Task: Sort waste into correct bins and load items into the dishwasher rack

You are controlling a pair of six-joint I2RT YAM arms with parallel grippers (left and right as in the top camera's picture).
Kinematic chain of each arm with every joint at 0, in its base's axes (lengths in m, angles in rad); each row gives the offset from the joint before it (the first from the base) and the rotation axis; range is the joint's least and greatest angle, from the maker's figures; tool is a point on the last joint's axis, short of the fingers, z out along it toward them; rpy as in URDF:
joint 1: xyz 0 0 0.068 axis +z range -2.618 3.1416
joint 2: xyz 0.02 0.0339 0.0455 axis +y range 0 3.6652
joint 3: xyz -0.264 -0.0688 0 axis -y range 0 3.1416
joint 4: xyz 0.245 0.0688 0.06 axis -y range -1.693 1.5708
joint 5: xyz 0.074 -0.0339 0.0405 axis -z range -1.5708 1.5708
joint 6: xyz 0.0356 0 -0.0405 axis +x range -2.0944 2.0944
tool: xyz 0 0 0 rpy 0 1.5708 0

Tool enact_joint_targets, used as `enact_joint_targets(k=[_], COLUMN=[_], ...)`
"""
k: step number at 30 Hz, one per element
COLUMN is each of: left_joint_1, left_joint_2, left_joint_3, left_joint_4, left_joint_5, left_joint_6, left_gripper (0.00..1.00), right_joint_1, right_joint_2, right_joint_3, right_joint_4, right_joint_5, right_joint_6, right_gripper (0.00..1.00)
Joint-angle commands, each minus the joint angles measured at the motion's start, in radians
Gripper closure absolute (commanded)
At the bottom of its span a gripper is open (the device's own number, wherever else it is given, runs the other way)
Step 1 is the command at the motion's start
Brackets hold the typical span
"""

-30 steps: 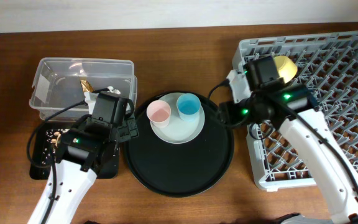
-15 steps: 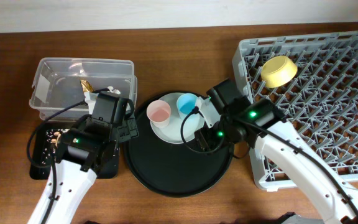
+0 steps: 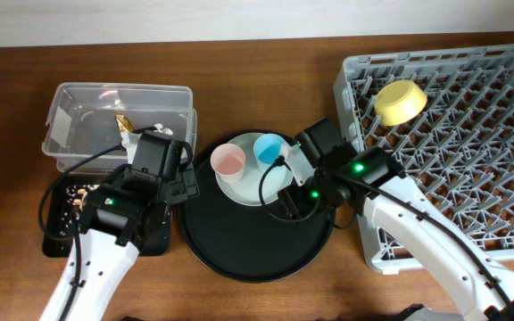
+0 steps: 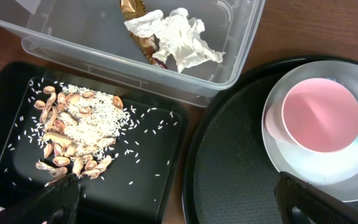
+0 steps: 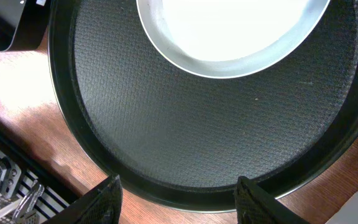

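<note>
Next, I close my left gripper on the pink cup's rim (image 3: 212,160) (image 4: 283,117), on the side that faces away from the blue cup.
The yellow bowl (image 3: 400,101) lies in the grey dishwasher rack (image 3: 471,192) near its back left corner. The pink cup (image 3: 227,161) and blue cup (image 3: 270,149) stand on the pale plate (image 3: 259,185). The white napkin (image 4: 182,40) and gold-brown wrapper (image 4: 138,18) lie in the clear tub (image 3: 78,111). Food scraps (image 4: 73,130) lie in the black rectangular tray (image 3: 61,234). My left gripper (image 4: 182,205) is open and empty over the gap between that tray and the round tray. My right gripper (image 5: 179,199) is open and empty, low over the round tray's edge. The chopsticks are out of view.
The large round black tray (image 3: 257,236) holds the plate and sits between the bins and the rack. Its textured floor (image 5: 210,124) fills the right wrist view, with the plate (image 5: 229,31) at the top. Brown table surface (image 3: 266,71) runs behind.
My right gripper has left the yellow bowl in the rack and swung left, down over the round black tray. The left arm has not moved.
</note>
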Motion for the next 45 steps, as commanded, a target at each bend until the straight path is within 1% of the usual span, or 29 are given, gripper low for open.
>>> enact_joint_targets(k=[1, 3, 4, 7, 13, 18, 19, 20, 21, 32, 34, 35, 37, 38, 39, 40, 41, 42, 44, 45], left_joint_1=[0.005, 0.005, 0.005, 0.005, 0.005, 0.005, 0.005, 0.005, 0.005, 0.005, 0.005, 0.005, 0.005, 0.005, 0.005, 0.005, 0.005, 0.005, 0.004, 0.004], left_joint_2=[-0.010, -0.010, -0.010, -0.010, -0.010, -0.010, -0.010, -0.010, -0.010, -0.010, -0.010, -0.010, -0.010, -0.009, -0.008, -0.005, -0.003, 0.003, 0.031, 0.045], left_joint_3=[0.014, 0.014, 0.014, 0.014, 0.014, 0.014, 0.014, 0.014, 0.014, 0.014, 0.014, 0.014, 0.014, 0.013, 0.013, 0.012, 0.012, 0.012, 0.012, 0.010], left_joint_4=[0.001, 0.001, 0.001, 0.001, 0.001, 0.001, 0.001, 0.001, 0.001, 0.002, 0.046, 0.074, 0.079, 0.088, 0.105, 0.124, 0.140, 0.153, 0.169, 0.169], left_joint_5=[-0.014, -0.014, -0.014, -0.014, -0.014, -0.014, -0.014, -0.014, -0.014, -0.012, -0.009, 0.004, 0.026, 0.071, 0.116, 0.178, 0.246, 0.291, 0.362, 0.362], left_joint_6=[0.005, 0.005, 0.005, 0.005, 0.005, 0.005, 0.005, 0.005, 0.005, 0.005, 0.005, 0.005, 0.005, 0.005, 0.005, 0.005, 0.005, 0.005, -0.002, -0.028], left_gripper=[0.01, 0.01, 0.01, 0.01, 0.01, 0.01, 0.01, 0.01, 0.01, 0.01, 0.01, 0.01, 0.01, 0.01, 0.04, 0.36, 0.54, 0.65, 0.70, 0.70], right_joint_1=[0.006, 0.006, 0.006, 0.006, 0.006, 0.004, 0.004, 0.004, 0.004, 0.004, 0.004, 0.004, 0.003, 0.001, -0.005, -0.017, -0.031, -0.049, -0.101, -0.121], right_joint_2=[0.003, 0.003, 0.003, 0.003, 0.003, 0.003, 0.003, 0.003, 0.003, 0.003, 0.003, 0.003, 0.003, 0.003, 0.003, 0.003, 0.003, 0.003, 0.002, 0.002], right_joint_3=[-0.012, -0.012, -0.012, -0.012, -0.012, -0.012, -0.012, -0.012, -0.012, -0.012, -0.012, -0.012, -0.012, -0.012, -0.012, -0.012, -0.012, -0.012, -0.012, -0.012], right_joint_4=[0.010, 0.012, 0.011, 0.011, 0.000, 0.000, -0.001, -0.001, 0.000, -0.028, -0.026, -0.023, -0.006, 0.001, 0.005, 0.006, 0.006, 0.004, 0.000, -0.002], right_joint_5=[0.012, 0.012, 0.012, 0.012, 0.012, 0.012, 0.012, 0.012, 0.012, 0.013, 0.013, 0.016, 0.016, 0.016, 0.017, 0.029, 0.053, 0.069, 0.068, 0.068], right_joint_6=[-0.008, -0.008, -0.008, -0.008, -0.008, -0.008, -0.008, -0.008, -0.008, -0.008, -0.008, -0.008, -0.008, -0.007, -0.003, 0.013, 0.038, 0.050, 0.049, 0.049], right_gripper=[0.40, 0.34, 0.29, 0.25, 0.23, 0.16, 0.12, 0.05, 0.01, 0.01, 0.01, 0.01, 0.01, 0.01, 0.01, 0.01, 0.01, 0.01, 0.01, 0.01])
